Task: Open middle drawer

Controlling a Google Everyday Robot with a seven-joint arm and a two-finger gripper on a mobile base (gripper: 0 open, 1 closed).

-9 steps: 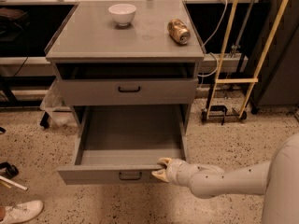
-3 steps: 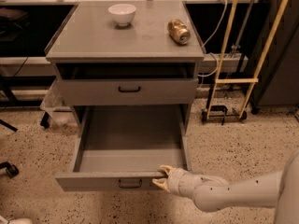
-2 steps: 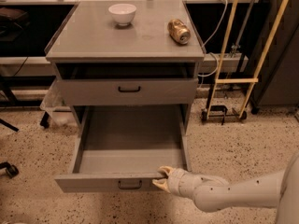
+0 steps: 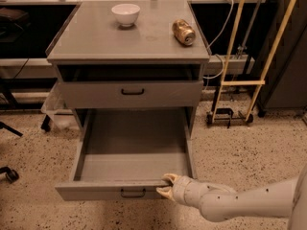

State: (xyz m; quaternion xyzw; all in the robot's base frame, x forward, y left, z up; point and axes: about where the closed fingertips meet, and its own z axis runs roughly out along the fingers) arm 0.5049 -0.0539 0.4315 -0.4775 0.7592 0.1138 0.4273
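My gripper is going to let go of the middle drawer pulled a little farther out, its front panel over the speckled floor [image 4: 131,200] below the drawer's handle.
The middle drawer [image 4: 129,155] is pulled far out of the grey cabinet and shows a deep, plain grey, empty tray. Its low front panel [image 4: 96,191] carries a small black bracket handle [image 4: 133,193] at the centre. My gripper [image 4: 166,185] is at the panel's top edge, just right of the handle. One cream fingertip [image 4: 169,178] lies over the rim and the other is on the panel's front, so it clamps the panel. My white arm [image 4: 240,202] comes in from the lower right.
Above is a taller-fronted grey drawer [image 4: 133,93], shut. On the cabinet top [image 4: 86,37] stand a white bowl [image 4: 125,13] and a tipped can [image 4: 183,31]. A yellow-framed trolley [image 4: 235,85] stands to the right, a plastic bin [image 4: 55,110] to the left. The floor is speckled.
Compared with three seconds ago, the middle drawer has slid a little further out toward the camera with my gripper on its front edge. It has kept sliding out in the last second.
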